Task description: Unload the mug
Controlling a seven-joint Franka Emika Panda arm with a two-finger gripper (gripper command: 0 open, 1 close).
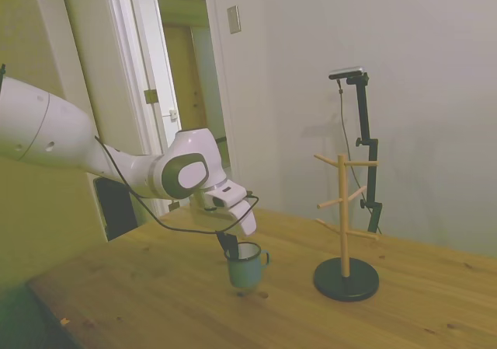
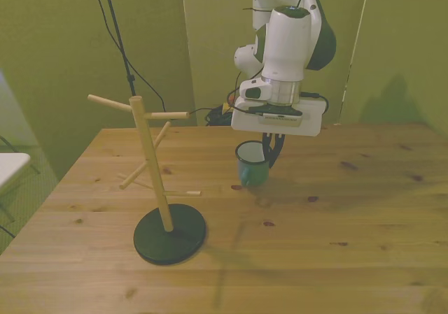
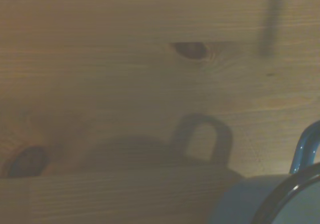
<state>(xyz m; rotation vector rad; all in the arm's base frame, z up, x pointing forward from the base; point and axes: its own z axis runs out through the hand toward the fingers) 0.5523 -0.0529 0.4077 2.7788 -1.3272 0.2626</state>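
Note:
Next, my gripper puts the mug down and lets go of it on the wooden table (image 1: 248, 294) beside the dark knot, near the peg stand.
The small light blue-teal mug (image 1: 247, 265) is held upright just above the wooden table (image 1: 155, 294), its loop handle pointing toward the peg stand. In the front view the mug (image 2: 250, 164) sits mid-table, below the white wrist. My gripper (image 1: 230, 246) reaches down onto the mug's rim on the side away from the handle, and the dark fingers (image 2: 274, 150) pinch the wall there. The wrist view shows part of the mug (image 3: 272, 199) from close by, with its dark rim and its blurred shadow on the wood.
A wooden peg stand (image 1: 342, 209) on a black round base (image 2: 170, 233) stands on the table beside the mug, at the front view's left. Its pegs are bare. Nothing (image 2: 187, 193) lies on the table between the stand and the mug.

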